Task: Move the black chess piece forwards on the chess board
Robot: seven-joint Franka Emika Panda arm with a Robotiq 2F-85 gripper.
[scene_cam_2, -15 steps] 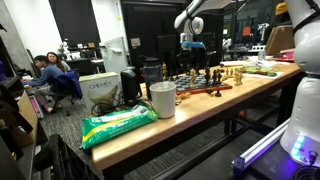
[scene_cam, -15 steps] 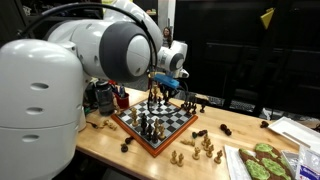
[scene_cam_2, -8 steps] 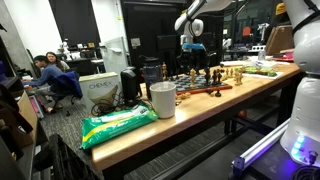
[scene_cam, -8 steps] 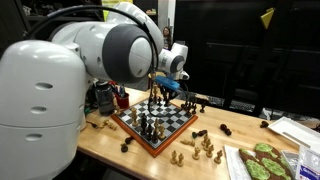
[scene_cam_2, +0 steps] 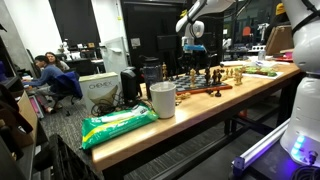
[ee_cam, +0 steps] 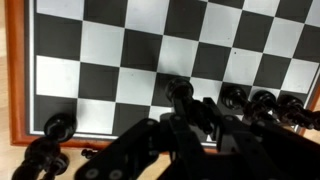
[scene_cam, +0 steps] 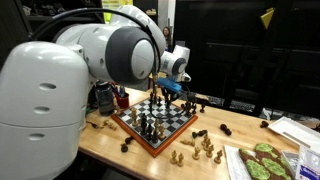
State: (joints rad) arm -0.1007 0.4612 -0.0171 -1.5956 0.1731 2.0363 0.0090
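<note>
Next, I let go of the black chess piece with my gripper on the dark square (scene_cam: 169, 103) (ee_cam: 176, 91) just below it, near the far edge of the board.
The chess board (ee_cam: 120, 60), checkered with a reddish-brown border, fills the wrist view and lies on the wooden table in both exterior views (scene_cam: 152, 143) (scene_cam_2: 205, 90). My gripper (ee_cam: 190, 118) is shut on the black chess piece (ee_cam: 180, 92), whose rounded top shows between the dark fingers. The held piece hangs over the squares near the board's bottom edge in the wrist view. In an exterior view the gripper (scene_cam: 164, 89) hovers above the far side of the board, and it (scene_cam_2: 195, 42) is low among the pieces there. The piece's base shows just beyond the fingers.
Other black pieces (ee_cam: 262, 102) line the board's near edge, one more (ee_cam: 58, 125) at the left. Light pieces (scene_cam: 205, 148) lie loose on the table beside the board. A tray of green items (scene_cam: 265, 163), a white cup (scene_cam_2: 162, 99) and a green bag (scene_cam_2: 118, 125) share the table.
The arm has sunk a little toward the board with the black piece still in its jaws. The pieces on the board have not moved.
</note>
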